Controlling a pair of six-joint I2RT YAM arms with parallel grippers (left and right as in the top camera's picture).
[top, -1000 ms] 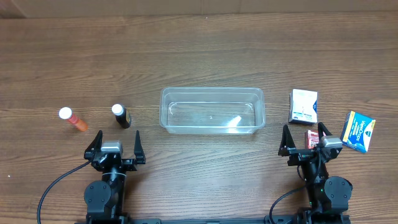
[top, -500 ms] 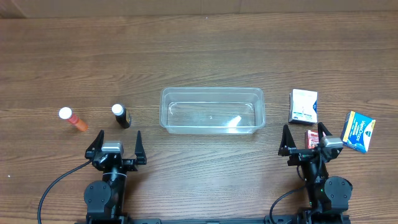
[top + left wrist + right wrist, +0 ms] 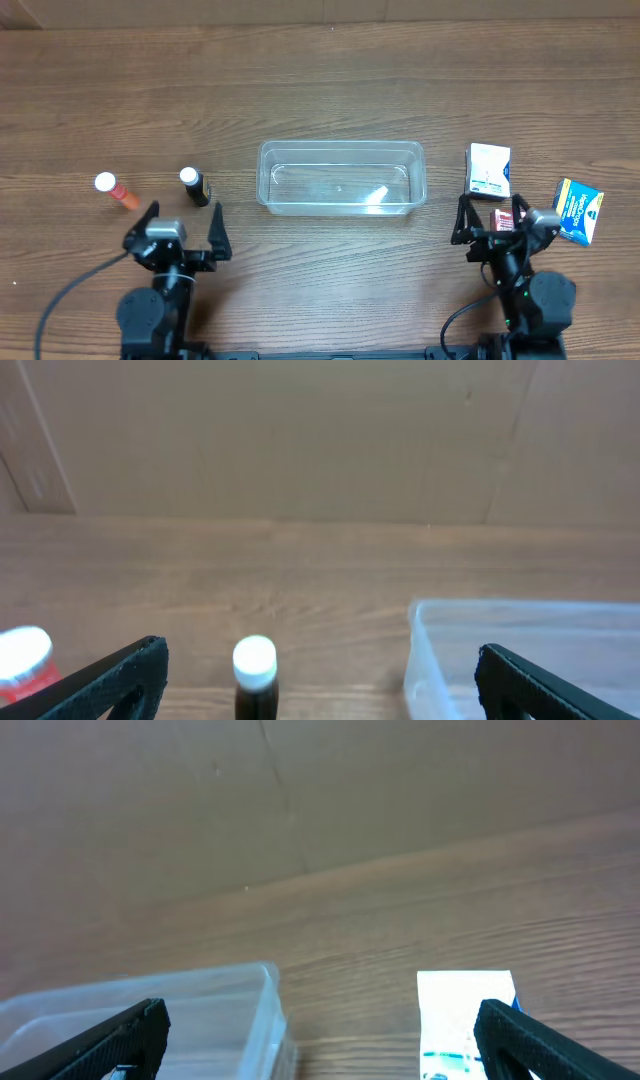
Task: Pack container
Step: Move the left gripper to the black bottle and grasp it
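Note:
The dark bottle goes into the clear plastic container. So next, my left gripper needs to move to the dark bottle's white cap (image 3: 189,176) (image 3: 255,658) and close there.
The clear plastic container (image 3: 341,178) sits empty at the table's middle; it also shows in the left wrist view (image 3: 520,650) and the right wrist view (image 3: 150,1020). A dark bottle with a white cap (image 3: 195,186) (image 3: 254,675) and an orange bottle with a white cap (image 3: 118,191) (image 3: 22,660) stand at the left. A white box (image 3: 488,171) (image 3: 466,1020), a red box (image 3: 501,221) and a blue box (image 3: 577,210) lie at the right. My left gripper (image 3: 181,222) is open and empty, just short of the dark bottle. My right gripper (image 3: 490,214) is open and empty over the red box.
The wooden table (image 3: 320,90) stretches bare behind the container. A brown board wall (image 3: 300,430) stands at the far edge.
Both arms have shifted slightly: the left gripper rose a little, the right gripper barely rose. The objects have not moved.

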